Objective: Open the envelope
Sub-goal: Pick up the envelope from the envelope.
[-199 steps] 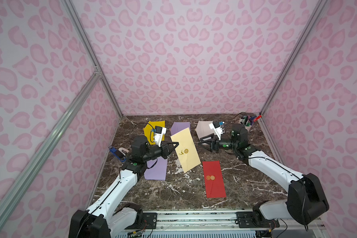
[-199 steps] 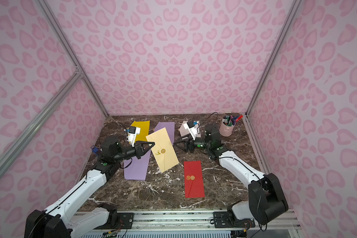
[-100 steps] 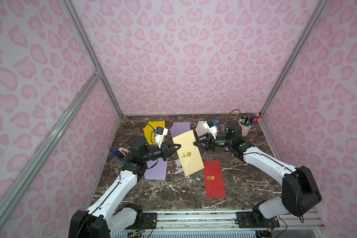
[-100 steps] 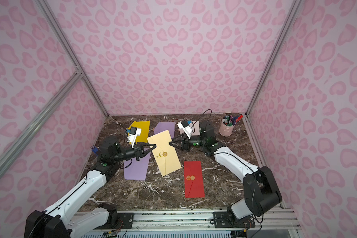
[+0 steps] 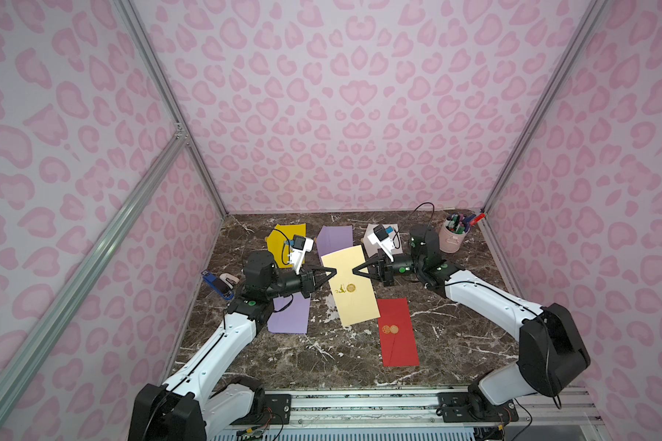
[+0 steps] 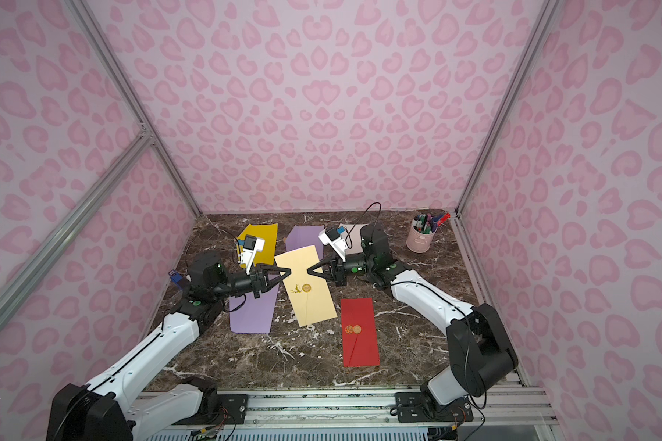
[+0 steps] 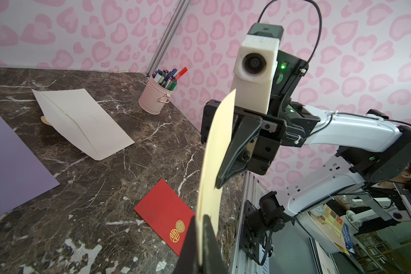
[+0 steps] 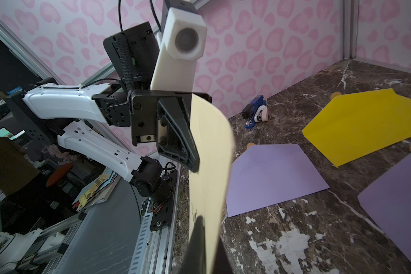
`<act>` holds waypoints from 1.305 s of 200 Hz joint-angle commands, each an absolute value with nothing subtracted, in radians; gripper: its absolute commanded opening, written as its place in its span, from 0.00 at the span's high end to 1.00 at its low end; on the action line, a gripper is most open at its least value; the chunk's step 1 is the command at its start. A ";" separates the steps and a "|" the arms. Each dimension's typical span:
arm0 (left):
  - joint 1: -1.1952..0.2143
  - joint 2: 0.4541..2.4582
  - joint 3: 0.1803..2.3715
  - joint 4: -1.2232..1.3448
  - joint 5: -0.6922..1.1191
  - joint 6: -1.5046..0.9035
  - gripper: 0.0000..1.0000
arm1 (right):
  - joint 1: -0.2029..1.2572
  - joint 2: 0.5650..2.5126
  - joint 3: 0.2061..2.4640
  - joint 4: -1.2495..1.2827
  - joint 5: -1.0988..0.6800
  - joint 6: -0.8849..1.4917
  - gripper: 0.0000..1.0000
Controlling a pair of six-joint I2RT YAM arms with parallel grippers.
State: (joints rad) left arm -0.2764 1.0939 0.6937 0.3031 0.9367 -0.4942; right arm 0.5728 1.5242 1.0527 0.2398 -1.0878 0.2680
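I am holding the slanting envelope above the gold seal with my left gripper, so I will lift it with my right gripper while my left gripper takes the edge [image 5: 332, 289] beside the seal.
A pale yellow envelope [image 5: 356, 301] [image 6: 310, 301] with a gold seal is held up off the marble table, its face toward the top cameras. My left gripper [image 5: 334, 270] [image 6: 289, 271] is shut on its left long edge, and my right gripper [image 5: 354, 270] [image 6: 309, 272] is shut on the right long edge directly opposite. In the left wrist view the envelope [image 7: 215, 151] runs edge-on out of my left gripper [image 7: 201, 239]. The right wrist view shows the envelope [image 8: 209, 154] clamped in my right gripper [image 8: 207, 239], bowed slightly.
A red envelope [image 5: 396, 330] lies front right. Purple envelopes lie at the left [image 5: 289, 315] and the back [image 5: 335, 238]. At the back are a yellow envelope [image 5: 285, 244] and a white one [image 7: 81, 121]. A pink pen cup [image 5: 451, 238] stands back right, a blue stapler [image 5: 218, 282] far left.
My right arm swung left to the yellow envelope, and its gripper went from open to shut on the right edge. The left gripper kept its hold and shifted the envelope slightly right.
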 commanded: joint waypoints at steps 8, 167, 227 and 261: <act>-0.277 1.086 0.704 0.298 0.936 -0.472 0.96 | 0.589 1.530 1.069 0.201 -1.111 0.227 1.00; -0.276 1.005 0.656 0.368 0.867 -0.468 0.28 | 0.580 1.421 0.872 0.736 -0.853 0.762 1.00; -0.278 1.003 0.573 0.614 0.949 -0.593 0.59 | 0.581 1.413 0.882 0.871 -0.882 0.901 1.00; -0.277 0.987 0.568 0.645 0.961 -0.613 0.67 | 0.584 1.413 0.871 0.887 -0.888 0.911 1.00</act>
State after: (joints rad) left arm -0.2771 0.9958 0.5709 0.5526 0.9276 -0.5785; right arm 0.5816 1.4158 0.8753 0.8288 -0.8780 0.8734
